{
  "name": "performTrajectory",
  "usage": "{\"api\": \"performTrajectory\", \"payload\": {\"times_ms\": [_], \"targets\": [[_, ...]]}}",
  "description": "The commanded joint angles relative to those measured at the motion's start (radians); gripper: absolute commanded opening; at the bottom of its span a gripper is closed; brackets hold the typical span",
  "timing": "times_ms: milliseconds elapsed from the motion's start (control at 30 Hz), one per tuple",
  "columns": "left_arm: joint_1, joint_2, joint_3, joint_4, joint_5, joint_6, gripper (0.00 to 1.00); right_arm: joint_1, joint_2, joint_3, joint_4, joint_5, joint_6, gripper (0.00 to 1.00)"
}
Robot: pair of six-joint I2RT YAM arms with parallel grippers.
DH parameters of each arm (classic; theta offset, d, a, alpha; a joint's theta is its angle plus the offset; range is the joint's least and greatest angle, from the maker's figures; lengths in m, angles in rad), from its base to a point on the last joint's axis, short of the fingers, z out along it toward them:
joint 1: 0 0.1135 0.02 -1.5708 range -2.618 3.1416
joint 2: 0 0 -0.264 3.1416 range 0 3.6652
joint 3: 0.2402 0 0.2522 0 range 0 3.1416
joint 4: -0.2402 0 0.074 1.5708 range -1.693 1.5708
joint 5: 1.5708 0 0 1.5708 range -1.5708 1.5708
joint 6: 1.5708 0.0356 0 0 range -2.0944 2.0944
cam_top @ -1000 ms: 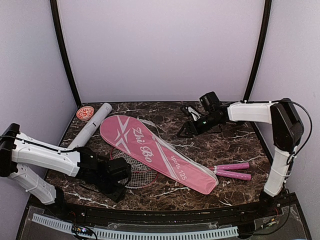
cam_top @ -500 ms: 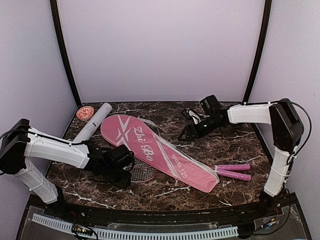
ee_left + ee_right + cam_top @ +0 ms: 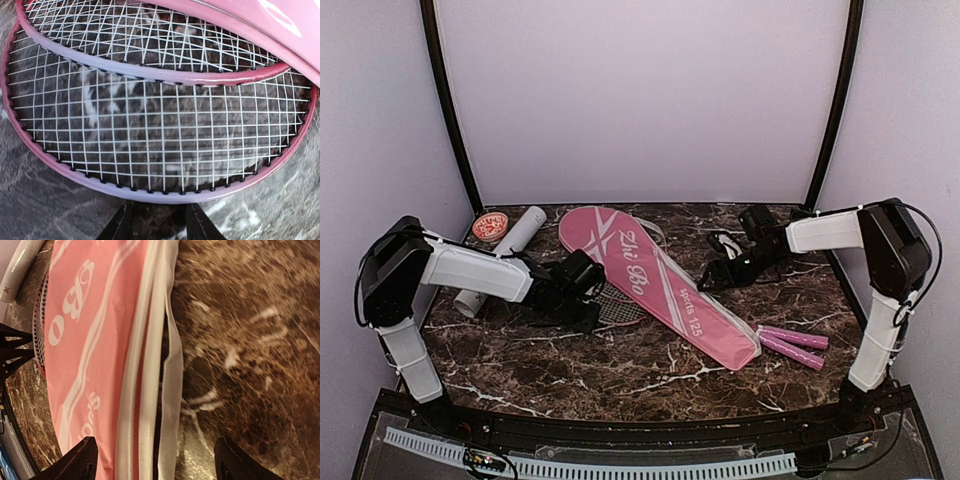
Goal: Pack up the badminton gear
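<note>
I should next use my right gripper to grab the pink bag by its white zipper edge (image 3: 690,280) (image 3: 144,417), near where the word "sports" starts.
The pink bag (image 3: 650,285) with white lettering lies diagonally across the table. Two red-framed racket heads (image 3: 612,306) stick out at its left side, and the pink handles (image 3: 794,345) stick out at its lower right end. In the left wrist view one racket head (image 3: 160,125) lies under the other (image 3: 150,40), with the bag's edge (image 3: 260,20) above. My left gripper (image 3: 157,212) is open, its tips just short of the nearer frame; it also shows in the top view (image 3: 592,303). My right gripper (image 3: 157,460) is wide open over the bag's white zipper edge (image 3: 150,365). No shuttlecock shows clearly.
The long white tube (image 3: 505,250) lies at the back left, with the round red cap (image 3: 490,225) beside its far end. The tube's end also shows in the right wrist view (image 3: 17,267). Purple walls and black posts enclose the dark marble table (image 3: 640,385).
The bag and rackets have slid and turned toward the back right. My left gripper has moved away from the front edge, following the racket heads. My right gripper has shifted right.
</note>
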Motion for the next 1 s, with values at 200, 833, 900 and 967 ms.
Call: {"api": "performTrajectory", "payload": {"times_ms": [200, 833, 900, 967], "targets": [[0.055, 0.237, 0.206, 0.022, 0.078, 0.153, 0.37, -0.016, -0.04, -0.117, 0.036, -0.008, 0.04, 0.77], [0.103, 0.515, 0.659, 0.004, 0.194, 0.248, 0.42, -0.017, -0.223, -0.258, 0.13, -0.088, 0.152, 0.69], [0.107, 0.48, 0.646, -0.01, 0.17, 0.263, 0.46, -0.025, -0.238, -0.226, 0.109, -0.041, 0.16, 0.69], [0.108, 0.433, 0.612, -0.012, 0.147, 0.275, 0.51, -0.045, -0.253, -0.208, 0.115, -0.016, 0.178, 0.68]]}}
